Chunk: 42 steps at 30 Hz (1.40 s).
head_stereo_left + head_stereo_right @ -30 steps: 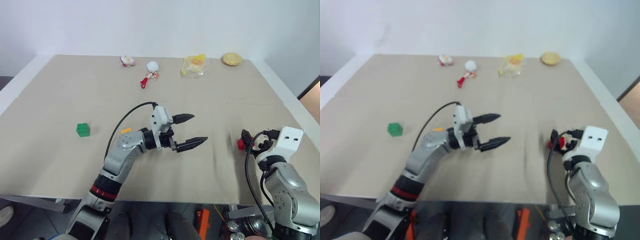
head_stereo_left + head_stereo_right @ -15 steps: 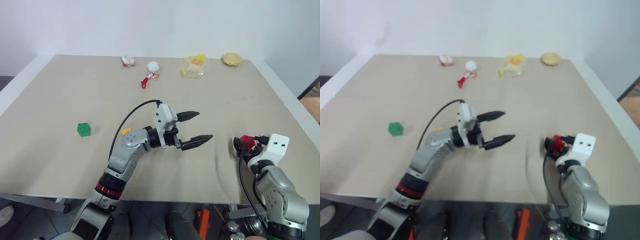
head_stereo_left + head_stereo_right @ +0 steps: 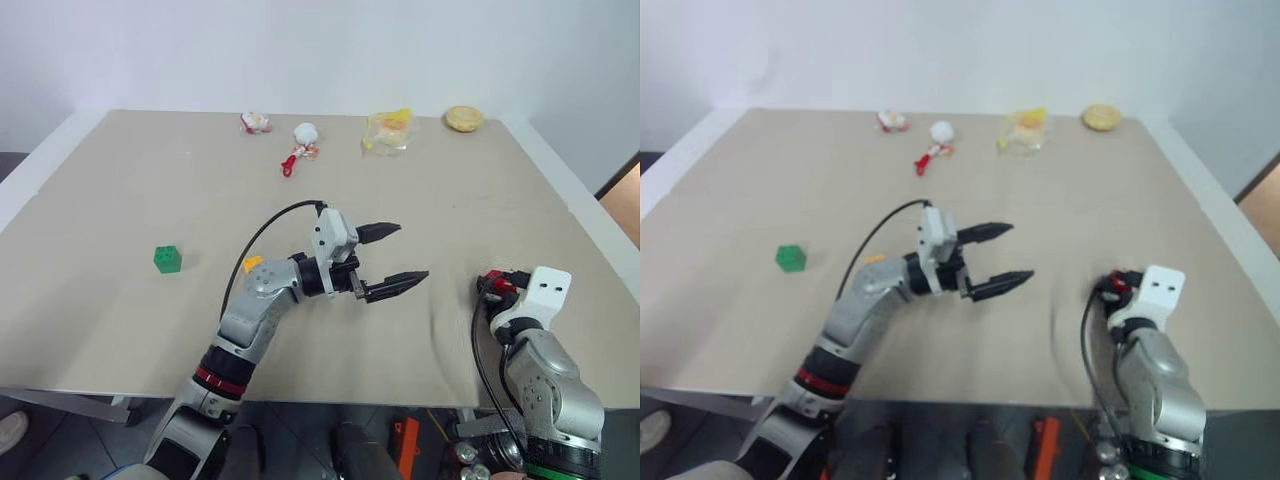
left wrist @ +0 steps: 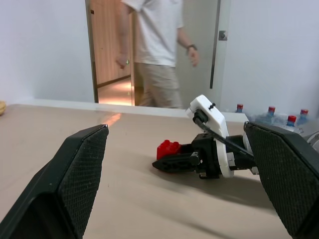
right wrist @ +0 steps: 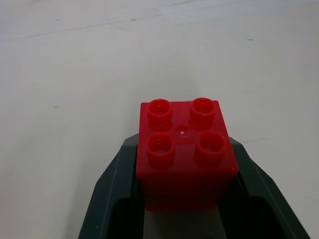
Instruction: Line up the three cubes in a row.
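Note:
I should put the red cube down with my right gripper on the bare table at the near side of my left gripper's fingers (image 3: pixel 381 314).
The red cube (image 5: pixel 185 149) sits studs-up between the fingers of my right gripper (image 3: pixel 491 283), which is shut on it low over the table near the right edge; the left wrist view shows this red cube (image 4: pixel 168 148) too. My left gripper (image 3: pixel 410 251) hovers open over the table's middle, pointing right toward the right gripper, with nothing between its fingers. The green cube (image 3: pixel 167 259) rests alone on the left side of the table. Just behind my left forearm, a corner of the yellow cube (image 3: pixel 252 263) peeks out.
Along the far edge lie a white-and-red trinket (image 3: pixel 255 122), a white ball (image 3: pixel 305 131), a red piece (image 3: pixel 289 165), a yellow wrapper (image 3: pixel 390 128) and a round tan piece (image 3: pixel 464 118). A person (image 4: pixel 154 50) stands in a doorway beyond the table.
My right gripper has sunk toward the table and closed from open onto the red cube. The left gripper has moved slightly to the right, open.

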Tool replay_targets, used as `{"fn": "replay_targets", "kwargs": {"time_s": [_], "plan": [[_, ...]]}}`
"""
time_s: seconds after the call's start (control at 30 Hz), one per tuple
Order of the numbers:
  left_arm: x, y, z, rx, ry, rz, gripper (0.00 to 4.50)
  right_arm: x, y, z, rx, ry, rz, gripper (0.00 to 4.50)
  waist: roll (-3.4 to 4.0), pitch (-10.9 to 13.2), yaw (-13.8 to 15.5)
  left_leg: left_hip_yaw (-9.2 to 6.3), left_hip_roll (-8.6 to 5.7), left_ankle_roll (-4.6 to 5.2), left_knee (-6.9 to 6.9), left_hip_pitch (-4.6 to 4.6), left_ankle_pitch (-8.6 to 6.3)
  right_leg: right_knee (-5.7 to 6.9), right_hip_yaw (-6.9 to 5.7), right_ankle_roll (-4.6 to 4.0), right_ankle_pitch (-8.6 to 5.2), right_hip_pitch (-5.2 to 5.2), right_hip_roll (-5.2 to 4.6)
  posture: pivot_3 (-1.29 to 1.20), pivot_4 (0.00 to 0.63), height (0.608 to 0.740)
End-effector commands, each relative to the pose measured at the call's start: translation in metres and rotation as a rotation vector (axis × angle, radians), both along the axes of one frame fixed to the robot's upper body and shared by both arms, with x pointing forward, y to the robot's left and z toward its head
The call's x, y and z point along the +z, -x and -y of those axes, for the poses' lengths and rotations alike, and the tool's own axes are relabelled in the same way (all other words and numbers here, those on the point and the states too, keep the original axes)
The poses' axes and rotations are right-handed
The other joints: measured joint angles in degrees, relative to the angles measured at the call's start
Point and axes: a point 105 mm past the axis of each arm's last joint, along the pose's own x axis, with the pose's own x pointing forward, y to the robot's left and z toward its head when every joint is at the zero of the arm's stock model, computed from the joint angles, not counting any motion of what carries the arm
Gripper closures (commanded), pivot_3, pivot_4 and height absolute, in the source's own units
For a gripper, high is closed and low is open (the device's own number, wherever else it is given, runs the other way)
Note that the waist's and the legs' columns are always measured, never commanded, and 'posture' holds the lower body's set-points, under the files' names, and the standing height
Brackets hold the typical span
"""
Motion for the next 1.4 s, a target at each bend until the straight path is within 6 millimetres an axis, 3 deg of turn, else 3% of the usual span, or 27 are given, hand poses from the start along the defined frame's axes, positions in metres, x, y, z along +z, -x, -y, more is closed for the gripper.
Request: {"fn": "replay_targets", "kwargs": {"time_s": [0.03, 0.1, 0.23, 0.4, 0.5, 0.67, 0.93, 1.33, 1.4], "plan": [[0.009, 0.003, -0.01, -0.027, 0.021, 0.037, 0.0, 0.035, -0.004, -0.023, 0.188, 0.055, 0.111, 3.22, 0.01, 0.0, 0.0, 0.01, 0.0, 0.0, -0.02, 0.0, 0.0, 0.0, 0.01, 0.0, 0.0, -0.01, 0.0, 0.0, 0.15, 0.74], [0.006, 0.002, -0.02, -0.026, 0.007, 0.036, 0.0, 0.048, -0.007, -0.044, 0.364, 0.074, 0.135, 3.22, 0.02, 0.0, 0.0, 0.01, 0.01, 0.0, -0.03, 0.0, 0.0, 0.0, 0.01, -0.01, 0.0, -0.02, 0.0, 0.0, 0.15, 0.74], [-0.012, 0.004, -0.052, -0.025, -0.084, 0.037, 0.0, 0.063, 0.008, -0.11, 0.963, 0.162, 0.099, 3.22, 0.09, 0.1, -0.7, 0.04, 0.03, 0.0, -0.08, 0.05, 0.0, 0.0, 0.05, -0.01, 0.0, -0.02, 0.02, 0.0, 0.15, 0.74], [-0.03, 0.011, -0.087, -0.033, -0.208, 0.038, 0.0, 0.051, 0.03, -0.136, 1.412, 0.316, -0.023, 3.22, 0.02, 0.1, -1.0, -0.12, 0.12, 0.0, -0.22, 0.02, 0.0, 0.0, -0.1, -0.15, -0.11, -0.03, 0.14, 0.0, 0.15, 0.74], [-0.034, 0.016, -0.103, -0.037, -0.257, 0.045, 0.0, 0.043, 0.032, -0.14, 1.553, 0.37, -0.064, 3.22, -0.03, 0.1, -1.1, -0.07, 0.11, -0.01, -0.21, -0.01, -0.01, 0.0, -0.08, -0.14, -0.12, -0.07, 0.11, 0.0, 0.15, 0.74], [-0.036, 0.024, -0.116, -0.046, -0.302, 0.042, 0.0, 0.03, 0.023, -0.14, 1.653, 0.416, -0.106, 3.22, -0.09, 0.1, -1.1, -0.04, 0.11, -0.02, -0.17, -0.02, -0.01, 0.0, -0.1, -0.12, -0.12, -0.07, 0.05, 0.0, 0.15, 0.74], [-0.036, 0.028, -0.117, -0.036, -0.309, 0.037, 0.0, 0.01, 0.012, -0.139, 1.692, 0.455, -0.131, 3.22, -0.09, 0.2, -1.1, -0.05, 0.11, -0.01, -0.19, -0.02, -0.01, 0.0, -0.12, -0.13, -0.11, -0.08, 0.06, 0.0, 0.15, 0.74], [-0.028, 0.029, -0.113, -0.003, -0.272, 0.025, 0.0, 0.01, 0.007, -0.139, 1.675, 0.499, -0.022, 3.22, -0.09, 0.2, -1.2, -0.05, 0.12, -0.01, -0.17, 0.01, -0.01, 0.02, -0.11, -0.12, -0.09, -0.06, 0.07, 0.0, 0.15, 0.74], [-0.028, 0.03, -0.112, -0.005, -0.271, 0.023, 0.0, 0.011, 0.006, -0.137, 1.671, 0.5, -0.025, 2.18, -0.09, 0.2, -1.2, -0.05, 0.12, -0.01, -0.17, 0.01, -0.01, 0.03, -0.11, -0.13, -0.08, -0.06, 0.08, 0.0, 0.15, 0.74]]}}
